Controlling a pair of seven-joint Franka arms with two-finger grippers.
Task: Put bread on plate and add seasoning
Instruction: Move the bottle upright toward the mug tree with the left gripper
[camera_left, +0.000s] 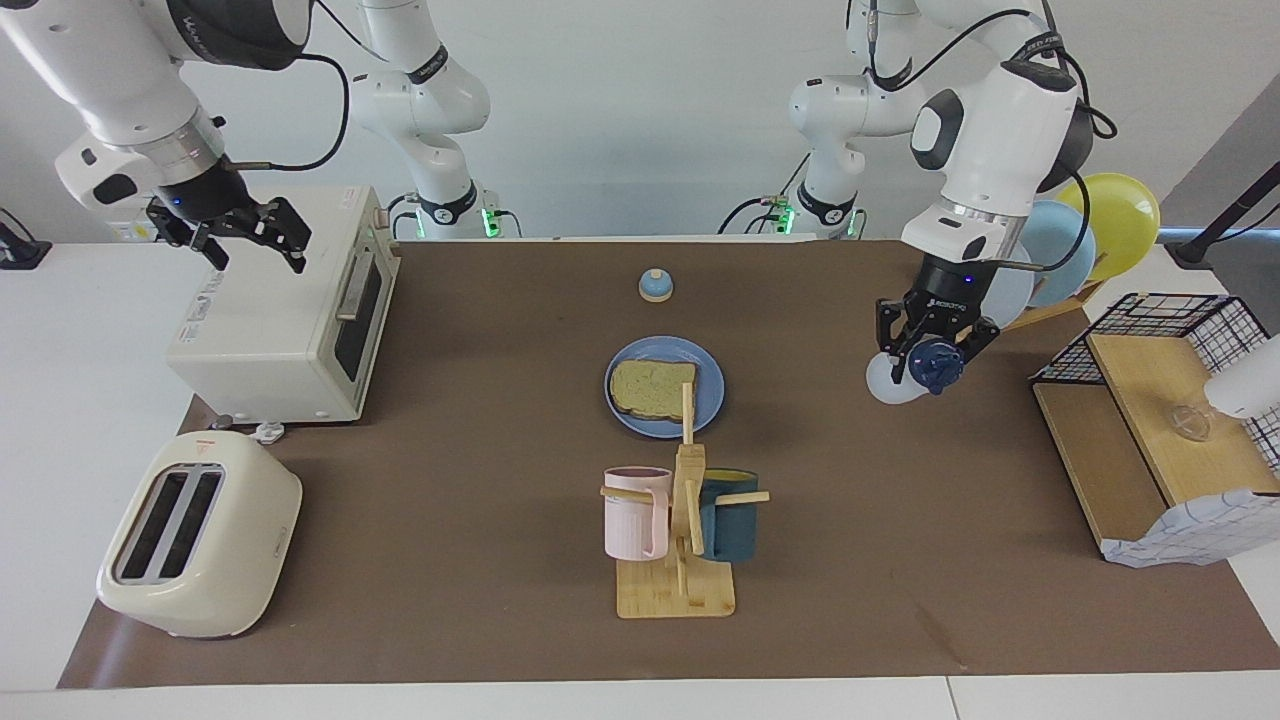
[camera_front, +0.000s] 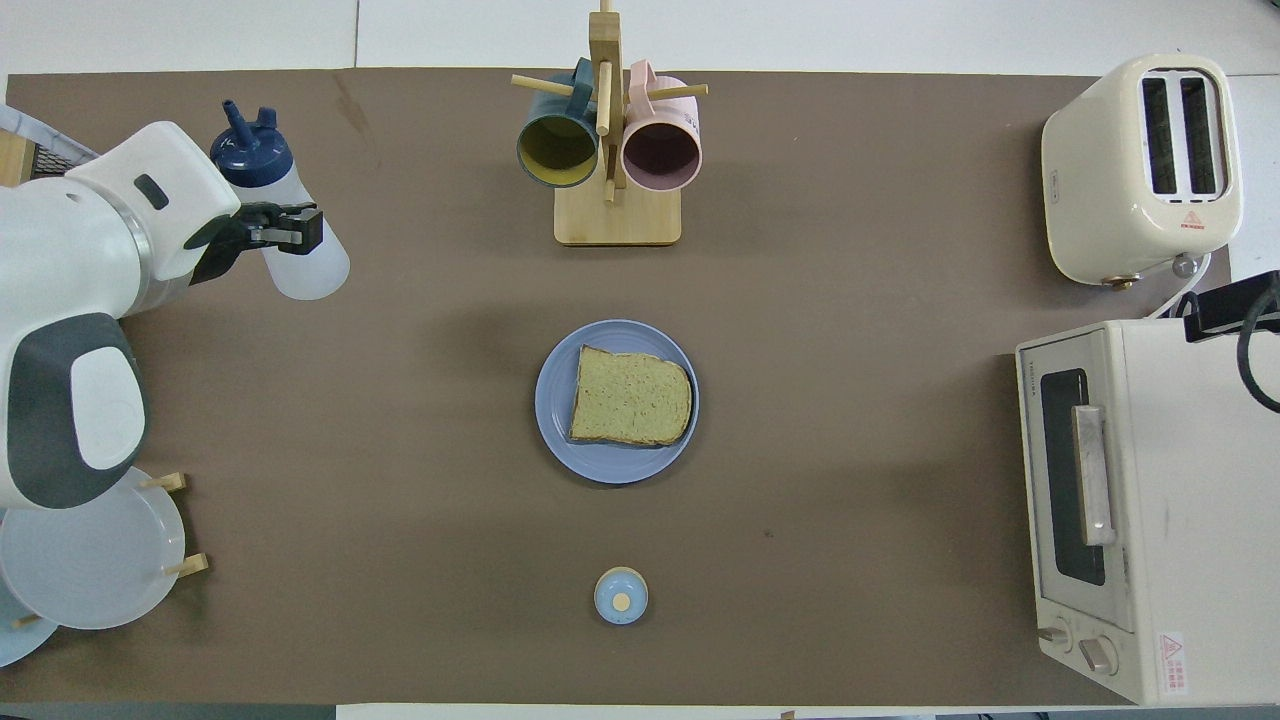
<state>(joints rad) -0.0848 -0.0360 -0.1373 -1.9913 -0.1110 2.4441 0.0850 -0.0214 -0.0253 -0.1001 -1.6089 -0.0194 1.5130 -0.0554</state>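
Note:
Next, I let go of the seasoning bottle, now tilted in the air over the mat, with my left gripper on the mat (camera_front: 392, 244) between the wire shelf and the mug tree.
The bread (camera_left: 652, 388) lies flat on the blue plate (camera_left: 710, 400) in the middle of the table; the overhead view shows the bread (camera_front: 630, 397) and the plate (camera_front: 615, 470) too. My left gripper (camera_left: 935, 340) is shut on the seasoning bottle (camera_left: 885, 380) and holds it tilted in the air over the mat, toward the left arm's end of the table, well apart from the plate. In the overhead view the left gripper (camera_front: 285, 225) grips the bottle (camera_front: 305, 265) around its body, below the navy cap. My right gripper (camera_left: 245, 235) is open and empty, waiting over the toaster oven.
A toaster oven (camera_left: 290, 310) and a toaster (camera_left: 195, 535) stand at the right arm's end. A mug tree (camera_left: 680, 520) with two mugs stands farther from the robots than the plate. A small bell (camera_left: 655, 285) sits nearer. A plate rack (camera_left: 1060, 250) and a wire shelf (camera_left: 1160, 410) stand at the left arm's end.

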